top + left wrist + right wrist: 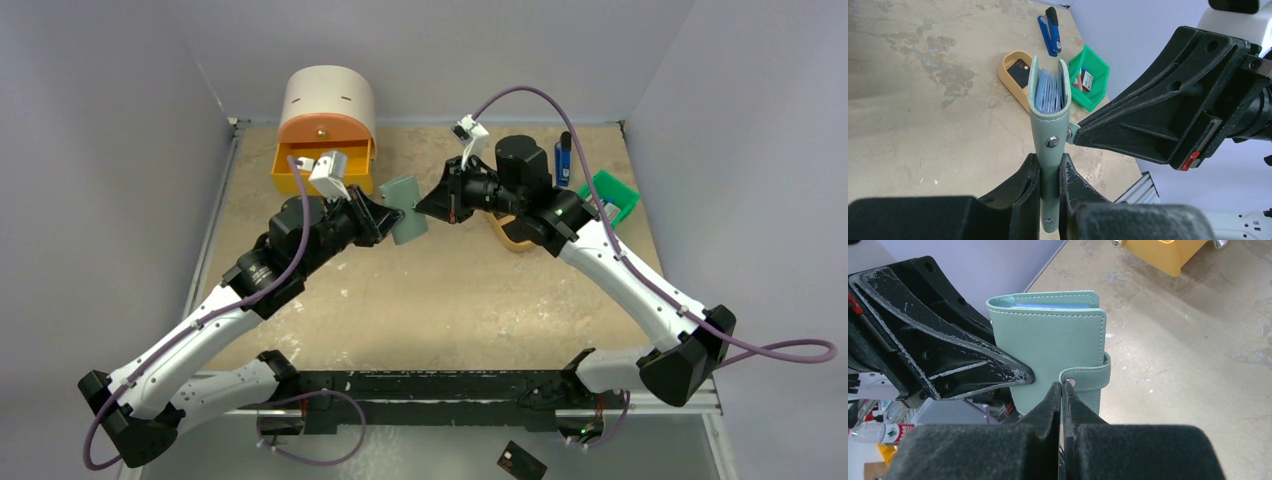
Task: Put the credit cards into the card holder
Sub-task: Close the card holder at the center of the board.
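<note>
My left gripper will set the grey-green card holder down on the bare middle of the table (413, 283) (977, 169), closer to me than the tan tray. The holder is still held above the table.
The grey-green card holder (407, 210) (1049, 125) is held above the table with its pale blue pockets facing away from the left wrist. My left gripper (1050, 160) (385, 218) is shut on its spine. My right gripper (1062, 385) (428, 203) meets it from the right, jaws pressed together on the end of the side tab (1088, 376) at the snap. One black credit card (1020, 72) lies in the tan tray (1010, 59). Another black card (521, 461) lies below the table's near edge, in front of the arm bases.
A bright green bin (610, 195) (1090, 75) with small items sits at the right, next to the tan tray. A blue stapler (563, 157) (1049, 32) lies behind it. An orange drawer box (325, 165) with a pale domed top stands at the back left.
</note>
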`<state>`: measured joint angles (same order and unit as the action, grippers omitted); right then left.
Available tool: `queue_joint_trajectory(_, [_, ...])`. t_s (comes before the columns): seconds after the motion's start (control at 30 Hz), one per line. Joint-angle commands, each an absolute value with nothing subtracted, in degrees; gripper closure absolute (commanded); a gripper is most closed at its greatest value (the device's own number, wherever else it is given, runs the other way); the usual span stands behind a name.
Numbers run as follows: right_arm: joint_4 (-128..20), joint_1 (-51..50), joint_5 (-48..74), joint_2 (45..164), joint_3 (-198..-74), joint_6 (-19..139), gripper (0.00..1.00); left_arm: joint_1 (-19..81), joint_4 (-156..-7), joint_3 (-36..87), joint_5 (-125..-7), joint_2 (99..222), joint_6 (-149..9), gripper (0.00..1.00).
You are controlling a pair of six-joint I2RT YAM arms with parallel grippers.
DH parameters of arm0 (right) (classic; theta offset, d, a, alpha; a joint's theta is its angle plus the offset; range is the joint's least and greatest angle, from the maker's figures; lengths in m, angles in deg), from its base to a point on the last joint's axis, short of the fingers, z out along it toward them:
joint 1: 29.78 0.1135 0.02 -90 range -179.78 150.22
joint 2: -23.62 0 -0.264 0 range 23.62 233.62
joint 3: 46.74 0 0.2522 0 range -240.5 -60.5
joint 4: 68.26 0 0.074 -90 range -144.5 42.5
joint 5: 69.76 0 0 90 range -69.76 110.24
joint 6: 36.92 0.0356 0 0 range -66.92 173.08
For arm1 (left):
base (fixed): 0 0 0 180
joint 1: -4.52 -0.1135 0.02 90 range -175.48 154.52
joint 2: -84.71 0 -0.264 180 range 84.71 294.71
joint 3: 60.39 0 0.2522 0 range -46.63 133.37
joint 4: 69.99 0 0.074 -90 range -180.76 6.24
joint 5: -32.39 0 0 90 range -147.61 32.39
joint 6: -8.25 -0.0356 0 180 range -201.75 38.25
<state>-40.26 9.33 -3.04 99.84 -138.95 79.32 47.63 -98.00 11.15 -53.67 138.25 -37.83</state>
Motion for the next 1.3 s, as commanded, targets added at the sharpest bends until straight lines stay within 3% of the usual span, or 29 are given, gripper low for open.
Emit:
queue_joint_trajectory(0.0, [-43.7, 9.8, -1.8, 100.0, -139.5, 80.1, 1.0, 48.2, -88.7, 13.1, -61.5, 137.6, -35.8, 1.0])
queue_joint_trajectory(0.77, [-44.8, 10.9, -2.6, 104.0, -141.3, 81.1, 1.0, 51.3, -73.5, 12.8, -72.7, 138.0, -28.5, 1.0])
queue_joint_trajectory(1.03, [-43.8, 10.8, -3.3, 102.3, -140.1, 82.1, 1.0, 51.8, -79.6, 14.1, -68.0, 137.7, -31.8, 1.0])
queue_joint_trajectory(1.13, [-43.9, 10.0, -2.6, 98.6, -138.1, 81.7, 0.62, 51.8, -87.3, 14.0, -61.2, 136.9, -35.0, 1.0])
queue_joint_trajectory(1.2, [-42.9, 9.5, -1.8, 95.9, -137.2, 81.0, 0.47, 51.9, -90.8, 13.4, -55.8, 136.1, -36.3, 1.0])
queue_joint_trajectory(1.27, [-40.8, 9.0, -1.9, 94.1, -137.3, 80.1, 0.38, 51.9, -92.0, 12.2, -53.8, 135.3, -36.8, 1.0])
